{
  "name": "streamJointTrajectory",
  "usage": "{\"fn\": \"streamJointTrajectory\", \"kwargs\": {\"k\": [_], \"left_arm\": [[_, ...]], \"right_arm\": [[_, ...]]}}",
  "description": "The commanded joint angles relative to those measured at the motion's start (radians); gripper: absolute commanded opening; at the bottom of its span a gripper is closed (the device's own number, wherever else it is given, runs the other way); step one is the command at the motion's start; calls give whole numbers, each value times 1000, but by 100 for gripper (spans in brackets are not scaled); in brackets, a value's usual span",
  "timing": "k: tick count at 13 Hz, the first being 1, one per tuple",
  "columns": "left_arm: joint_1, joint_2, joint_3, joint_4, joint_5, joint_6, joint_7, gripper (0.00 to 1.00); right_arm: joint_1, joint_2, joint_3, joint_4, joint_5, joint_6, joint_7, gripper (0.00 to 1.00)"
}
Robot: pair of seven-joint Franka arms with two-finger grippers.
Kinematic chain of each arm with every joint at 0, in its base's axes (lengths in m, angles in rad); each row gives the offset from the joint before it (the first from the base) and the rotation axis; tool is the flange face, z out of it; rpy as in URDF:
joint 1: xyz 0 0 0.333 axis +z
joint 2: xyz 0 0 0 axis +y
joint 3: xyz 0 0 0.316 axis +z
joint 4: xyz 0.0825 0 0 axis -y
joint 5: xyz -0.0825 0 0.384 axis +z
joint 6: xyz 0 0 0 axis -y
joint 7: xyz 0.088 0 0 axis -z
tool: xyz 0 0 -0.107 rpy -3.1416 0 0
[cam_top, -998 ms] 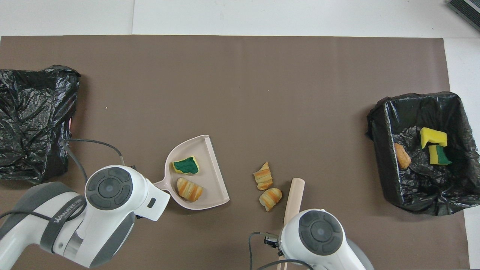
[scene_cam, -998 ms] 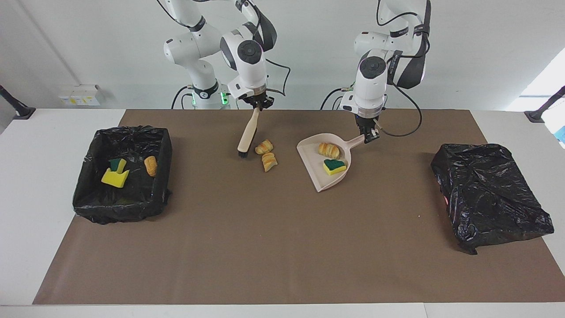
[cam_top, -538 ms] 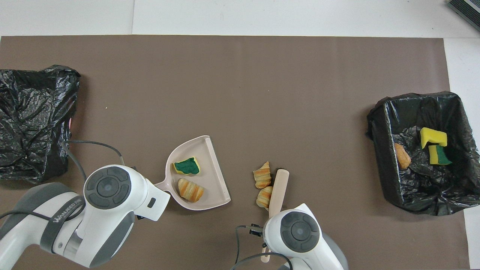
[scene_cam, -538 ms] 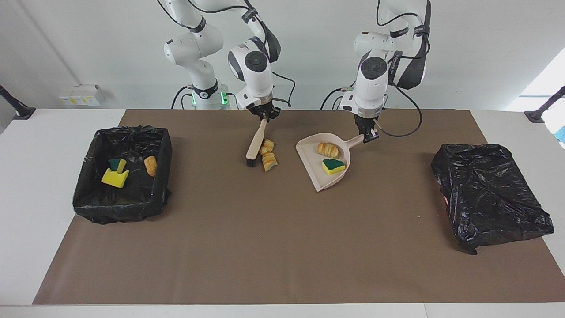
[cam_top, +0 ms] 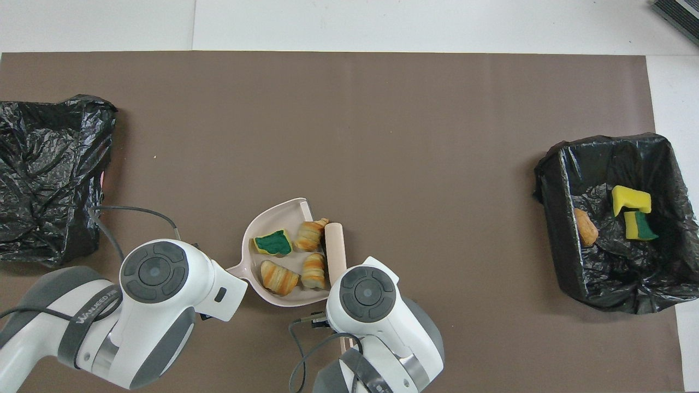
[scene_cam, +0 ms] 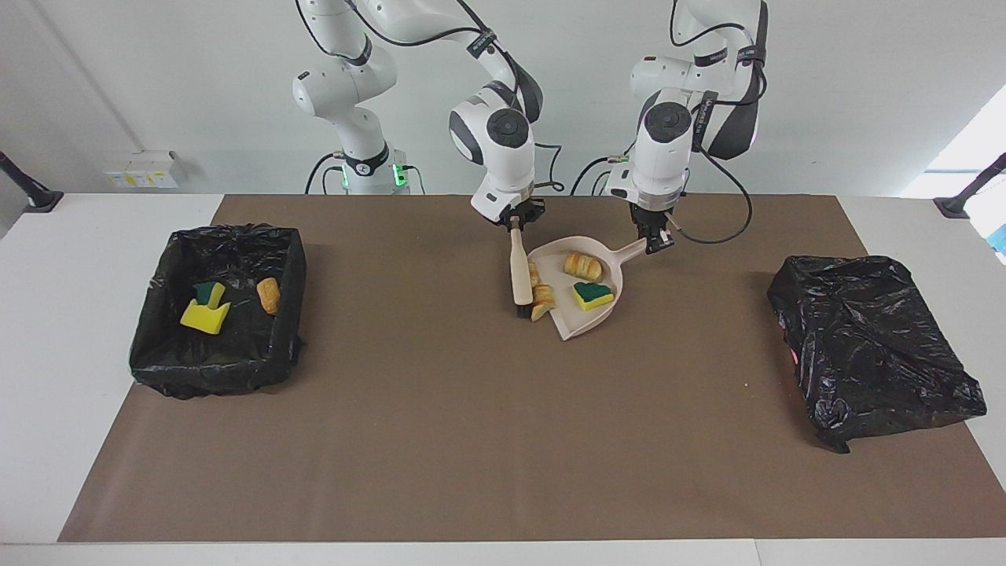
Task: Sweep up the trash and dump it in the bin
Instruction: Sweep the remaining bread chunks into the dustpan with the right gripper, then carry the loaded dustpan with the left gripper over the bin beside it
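The beige brush, now at the dustpan's mouth, will be let go by my right gripper on the brown mat (cam_top: 329, 320) next to the near corner of the dustpan's opening.
The beige dustpan (scene_cam: 580, 319) (cam_top: 279, 217) lies on the brown mat, and my left gripper (scene_cam: 654, 242) is shut on its handle. Inside it rest a green-backed sponge scrap (scene_cam: 593, 295) (cam_top: 272, 243) and a bread chunk (scene_cam: 585, 267) (cam_top: 278, 275). Two more bread chunks (scene_cam: 541, 299) (cam_top: 310, 235) sit at the pan's mouth, pressed there by the beige brush (scene_cam: 519, 271) (cam_top: 335, 248). My right gripper (scene_cam: 515, 222) is shut on the brush handle. The bin (scene_cam: 236, 233) (cam_top: 551, 180), lined in black, stands at the right arm's end and holds sponge pieces (scene_cam: 206, 310) and a bread piece (scene_cam: 269, 295).
A second bin, lined in crumpled black plastic, stands at the left arm's end of the table. The brown mat (scene_cam: 471, 440) covers most of the tabletop. In the overhead view both wrists hide their own fingers.
My right gripper has swept the brush toward the left arm's end, pushing the two loose bread chunks across the mat into the dustpan's mouth. The left gripper and dustpan stayed put.
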Motion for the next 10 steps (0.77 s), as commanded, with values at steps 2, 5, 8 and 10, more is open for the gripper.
{"fn": "streamJointTrajectory", "kwargs": {"k": [2, 5, 8, 10], "left_arm": [[-8, -16, 9, -23, -18, 18, 2, 0], [-1, -10, 12, -17, -61, 33, 0, 0], [39, -10, 14, -11, -111, 64, 3, 0], [47, -13, 15, -8, -139, 72, 5, 0]], "right_arm": [[3, 61, 15, 137, 130, -23, -67, 0], [-20, 12, 9, 140, 130, -111, -58, 0], [-112, -74, 5, 137, 95, -278, -68, 0], [-146, -120, 6, 136, 0, -349, -68, 0]]}}
